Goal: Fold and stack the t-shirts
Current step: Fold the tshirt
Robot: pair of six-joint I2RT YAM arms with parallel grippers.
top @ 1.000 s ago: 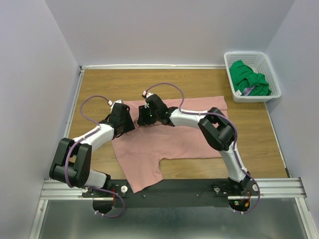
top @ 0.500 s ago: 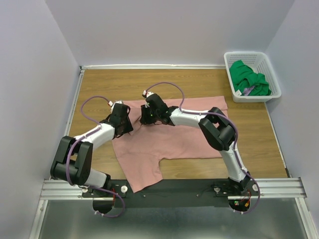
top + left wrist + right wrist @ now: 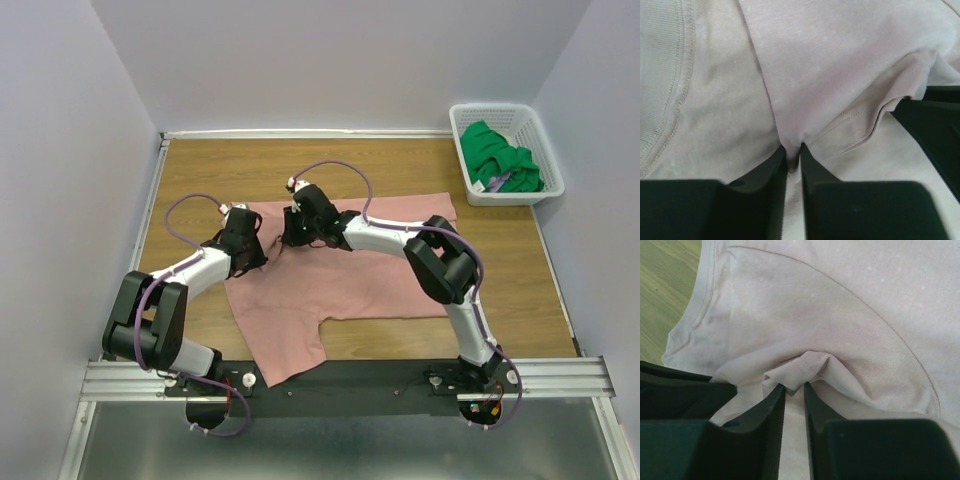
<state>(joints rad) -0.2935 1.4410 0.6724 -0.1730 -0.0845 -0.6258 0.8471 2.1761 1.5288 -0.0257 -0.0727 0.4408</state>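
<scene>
My right gripper needs to open, take the hem farther [image 3: 834, 372] along and spread it flat, as the pink t-shirt's stitched hem bunches up close to my left gripper.
The dusty-pink t-shirt [image 3: 350, 275] lies spread on the wooden table, one part trailing to the near edge. My left gripper [image 3: 254, 250] is down on its left part, shut on a pinched-up ridge of pink cloth [image 3: 790, 125] beside a stitched seam. Close to the right, my right gripper [image 3: 291, 233] is shut on a bunched, stitched hem fold [image 3: 805, 367] of the same t-shirt near its far left edge. In each wrist view the other gripper's dark finger shows at the frame's side. The green t-shirt [image 3: 500, 155] lies crumpled in the basket.
A white lattice basket [image 3: 461, 140] stands at the table's far right corner, against the walls. Bare wood [image 3: 200, 170] lies left of and behind the pink t-shirt. The black base rail [image 3: 340, 380] runs along the near edge.
Both grippers have closed onto the pink cloth. The two wrists have edged slightly toward the far side; the t-shirt's outline is unchanged.
</scene>
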